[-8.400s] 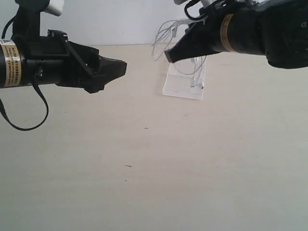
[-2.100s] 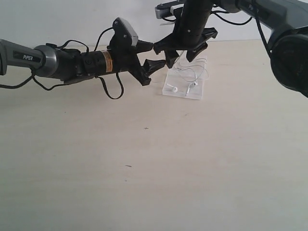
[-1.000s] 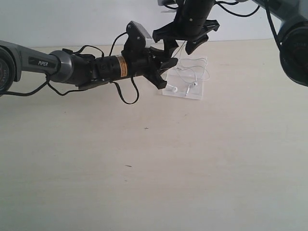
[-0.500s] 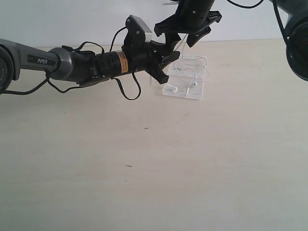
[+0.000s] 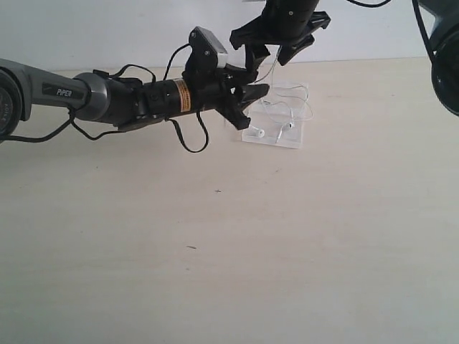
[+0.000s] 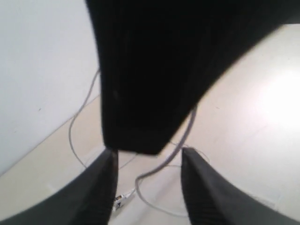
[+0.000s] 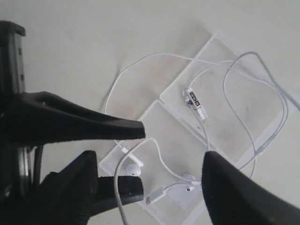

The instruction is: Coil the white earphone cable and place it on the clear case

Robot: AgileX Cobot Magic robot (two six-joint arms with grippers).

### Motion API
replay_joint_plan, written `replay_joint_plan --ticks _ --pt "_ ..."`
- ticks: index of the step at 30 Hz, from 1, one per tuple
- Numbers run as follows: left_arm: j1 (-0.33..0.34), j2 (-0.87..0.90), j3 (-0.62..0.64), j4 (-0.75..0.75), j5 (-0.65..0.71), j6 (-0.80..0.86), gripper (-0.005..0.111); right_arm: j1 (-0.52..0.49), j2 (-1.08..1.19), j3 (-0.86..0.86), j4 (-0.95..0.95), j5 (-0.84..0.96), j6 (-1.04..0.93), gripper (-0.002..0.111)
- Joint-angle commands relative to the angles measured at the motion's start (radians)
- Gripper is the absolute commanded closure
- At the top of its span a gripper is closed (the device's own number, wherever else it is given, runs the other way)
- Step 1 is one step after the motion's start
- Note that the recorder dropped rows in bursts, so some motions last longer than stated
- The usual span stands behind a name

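The white earphone cable loops up over my right gripper. Next, my left gripper pinches the rising part of the cable point(image 6: 188, 129) higher before my right gripper backs out.
The clear case point(image 5: 294, 140) lies on the table at the back, seen from above in the right wrist view as the case point(image 7: 176, 140). The white earphone cable point(image 5: 289, 126) is spread loosely over it, with both earbuds point(image 7: 135, 167), the plug point(image 7: 154, 197) and the inline piece point(image 7: 196, 102) on the plastic. One strand point(image 7: 116, 184) rises off the case's back part. My left gripper point(image 5: 257, 107) is open and straddles that strand point(image 6: 139, 176). My right gripper point(image 5: 267, 66) hangs open above the case, the strand running up beside one finger point(image 7: 70, 187).
Pale tabletop point(image 5: 229, 236) stretches in front of the case. A white wall point(image 5: 129, 29) stands just behind it. The left arm's black cables point(image 5: 188, 140) hang in the air above the table left of the case.
Over the last second my left gripper stayed almost in place, around the rising strand. My right gripper lifted slightly. Earlier both arms were near the camera.
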Motion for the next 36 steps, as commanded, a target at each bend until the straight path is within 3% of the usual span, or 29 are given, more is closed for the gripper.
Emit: replay_joint_plan --ticks 1,5,12,18,23,36 --pt "-0.002 0.001 0.003 0.006 0.015 -0.009 0.044 -0.005 -0.022 -0.004 0.010 -0.013 -0.014 0.046" --pt "-0.002 0.001 0.003 -0.011 0.015 -0.009 0.042 -0.005 -0.022 -0.004 0.010 -0.013 -0.014 0.046" --pt "-0.002 0.001 0.003 -0.026 0.015 -0.009 0.051 -0.005 -0.023 -0.004 0.052 -0.013 -0.014 0.046" --pt "-0.002 0.001 0.003 -0.029 0.020 -0.009 0.074 -0.005 -0.038 -0.004 0.052 -0.013 -0.014 0.046" --pt "-0.002 0.001 0.003 -0.092 0.050 -0.009 0.107 -0.005 -0.057 -0.004 0.054 -0.013 -0.014 0.046" --pt "-0.002 0.001 0.003 -0.158 0.031 -0.013 0.107 -0.005 -0.063 -0.004 0.056 -0.013 -0.014 0.046"
